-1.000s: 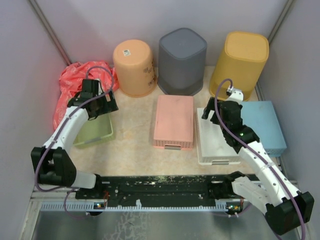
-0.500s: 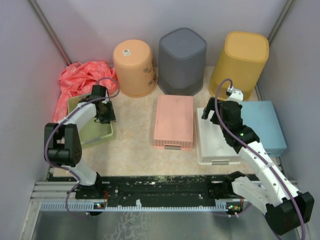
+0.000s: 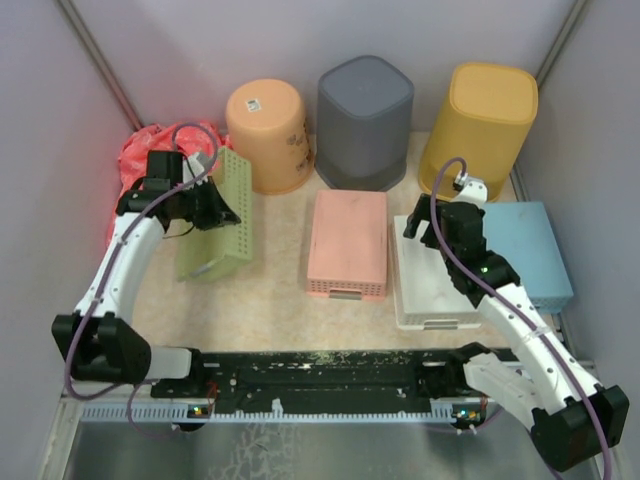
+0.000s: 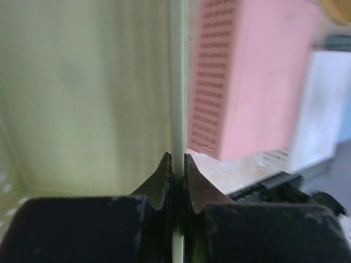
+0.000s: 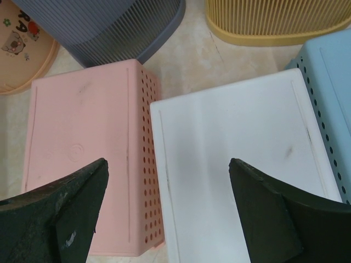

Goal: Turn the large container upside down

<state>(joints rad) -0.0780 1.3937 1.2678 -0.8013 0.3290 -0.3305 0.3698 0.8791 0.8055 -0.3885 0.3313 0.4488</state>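
I need to use my left gripper to set the green basket, now tipped up on its side, down and release it on the table (image 3: 262,243), between the red plastic bag and the pink basket.
The large container is a pale green perforated basket (image 3: 213,222) at the left, tipped up on its side with the holed wall facing right. My left gripper (image 3: 213,205) is shut on its raised wall. In the left wrist view the jaws (image 4: 177,164) pinch the thin green rim, with the basket's inside (image 4: 82,82) to the left. My right gripper (image 3: 438,226) hangs open over the upside-down white basket (image 5: 236,164), with nothing between its fingers (image 5: 168,164).
Upside-down bins line the back: orange (image 3: 268,135), grey (image 3: 365,120), yellow (image 3: 490,115). A pink basket (image 3: 347,243), the white one (image 3: 430,290) and a blue one (image 3: 535,250) lie bottom-up. A red plastic bag (image 3: 135,165) sits behind the green basket. Walls close both sides.
My left gripper shut on the green basket's wall and lifted it, tipping the basket from flat on the table onto its side. The right arm has not moved.
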